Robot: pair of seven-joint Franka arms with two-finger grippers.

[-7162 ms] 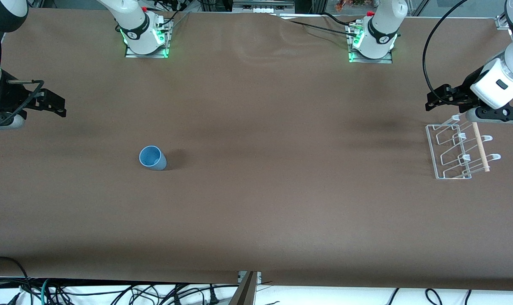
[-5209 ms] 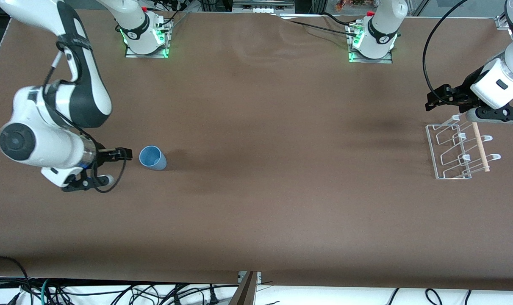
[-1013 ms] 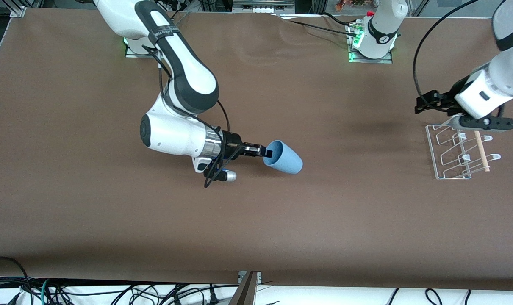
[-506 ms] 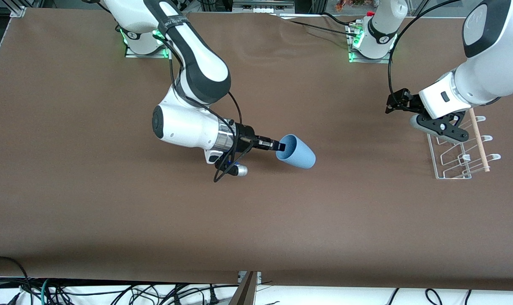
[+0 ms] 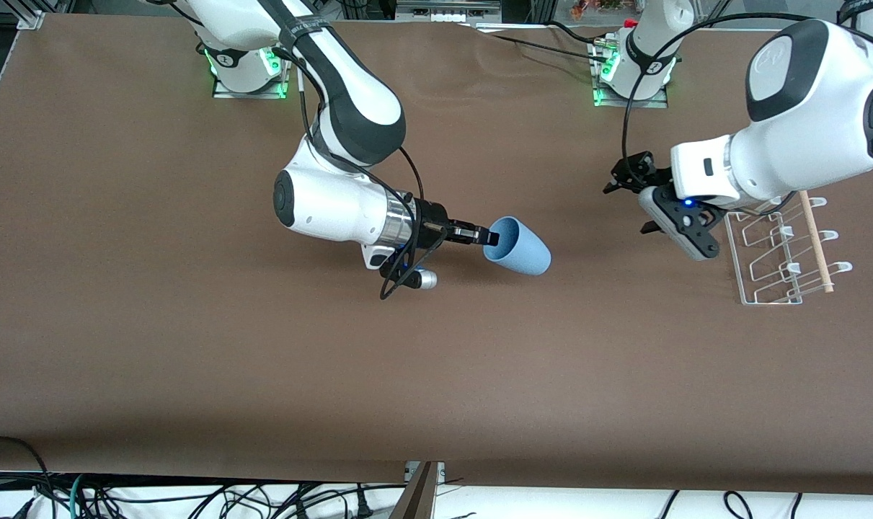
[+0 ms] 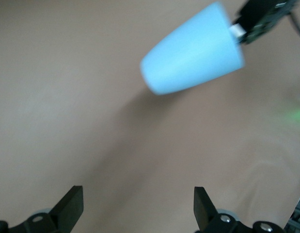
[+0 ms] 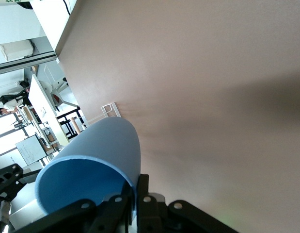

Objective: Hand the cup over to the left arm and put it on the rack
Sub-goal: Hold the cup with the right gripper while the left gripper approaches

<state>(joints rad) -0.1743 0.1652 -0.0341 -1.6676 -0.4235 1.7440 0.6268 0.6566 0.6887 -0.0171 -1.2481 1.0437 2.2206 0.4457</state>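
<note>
My left gripper needs to grab the light-blue cup around its base end [image 5: 534, 255] [image 6: 162, 71], because my right gripper is holding the cup's rim.
The light-blue cup [image 5: 517, 246] hangs on its side over the middle of the table, base toward the left arm's end. My right gripper [image 5: 488, 236] is shut on its rim, one finger inside the cup [image 7: 91, 165] and one outside, as the right gripper [image 7: 139, 194] shows in its wrist view. My left gripper [image 5: 627, 179] stands open over the table between the cup and the rack [image 5: 775, 252], apart from both. In the left wrist view the left gripper [image 6: 137, 199] has nothing between its fingers, and the cup [image 6: 193, 51] is ahead of it.
The white wire rack with its wooden dowel [image 5: 814, 241] stands at the left arm's end of the table, partly under the left arm's wrist. Both arm bases [image 5: 249, 68] sit along the table's edge farthest from the front camera. Cables hang below the front edge.
The right arm has picked up the cup and carried it far toward the left arm's end. The left arm has swung away from the rack toward the cup, still open.
</note>
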